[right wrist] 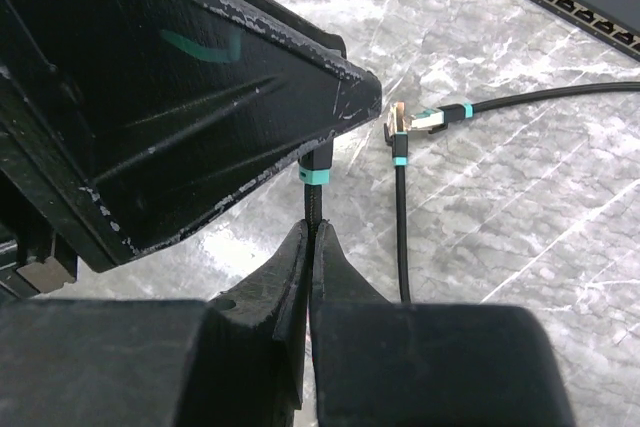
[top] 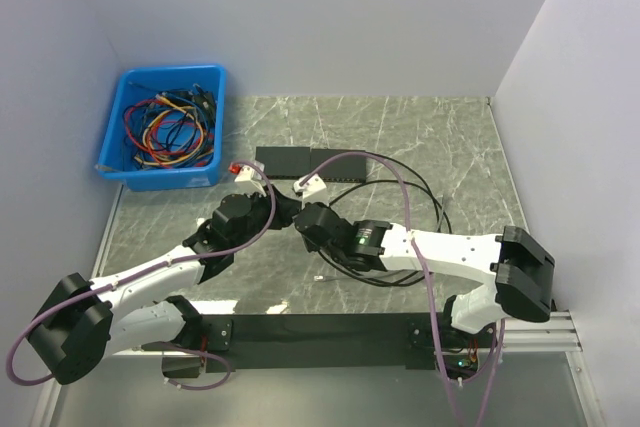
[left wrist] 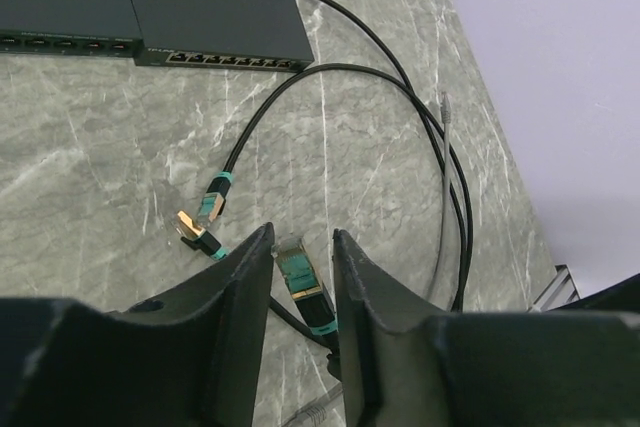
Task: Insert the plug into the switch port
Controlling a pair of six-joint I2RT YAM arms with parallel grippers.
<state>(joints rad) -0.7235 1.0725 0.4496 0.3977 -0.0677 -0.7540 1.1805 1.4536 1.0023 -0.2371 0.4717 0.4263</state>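
My right gripper is pinching the cable behind the plug's teal part, so my left gripper should hold the plug's tip while my right gripper takes the plug's black body [left wrist: 315,309].
Two black switches [top: 310,162] lie side by side at the back of the marble table; the right one's port row [left wrist: 235,59] faces me. My right gripper [right wrist: 311,227] is shut on a black cable [right wrist: 314,205] just behind its teal-banded plug [left wrist: 298,272], holding it up. My left gripper [left wrist: 302,237] is open, one finger on each side of that plug with a small gap on both sides. In the top view both grippers meet [top: 290,212] in front of the switches. In the right wrist view a left finger [right wrist: 200,97] hides the plug's tip.
Two more teal-banded plugs [left wrist: 205,219] lie on the table left of the held one. Black cables [left wrist: 450,187] loop to the right, with a clear plug end [left wrist: 445,107]. A blue bin [top: 165,127] of coloured cables sits at the back left. Walls close both sides.
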